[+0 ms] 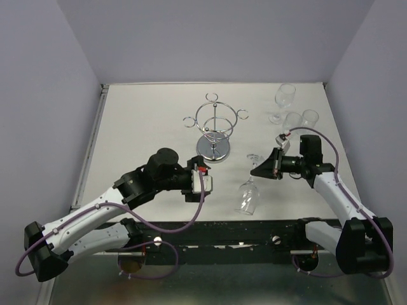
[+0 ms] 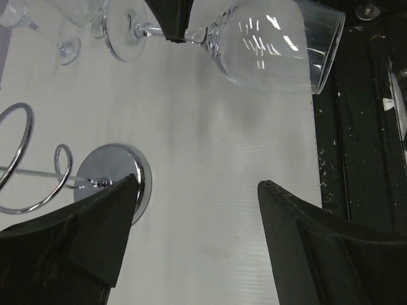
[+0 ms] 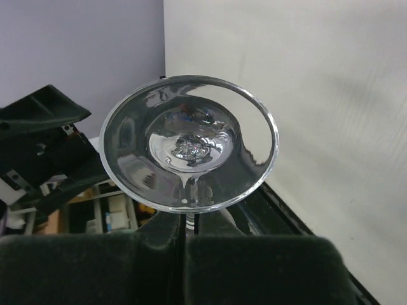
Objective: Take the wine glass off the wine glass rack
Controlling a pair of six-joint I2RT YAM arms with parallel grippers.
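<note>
The robot's right gripper should release the wine glass into the left gripper, above the table near the black front rail [image 1: 238, 186].
The chrome wine glass rack [image 1: 215, 130] stands in the middle of the table with nothing on its loops. Its round base also shows in the left wrist view [image 2: 114, 168]. My right gripper [image 1: 256, 171] is shut on the stem of a clear wine glass [image 1: 248, 196], held tilted with the bowl toward the near edge, to the right of the rack and apart from it. The right wrist view shows the glass's foot [image 3: 191, 143] just past my shut gripper [image 3: 187, 236]. My left gripper [image 1: 202, 181] is open and empty [image 2: 197, 190], just in front of the rack's base.
Three other clear glasses stand upright at the back right: one tall [image 1: 285, 99] and two behind my right wrist [image 1: 292, 121] [image 1: 310, 117]. The black front rail [image 1: 254, 232] runs just below the held glass's bowl [image 2: 267, 44]. Grey walls close in the table.
</note>
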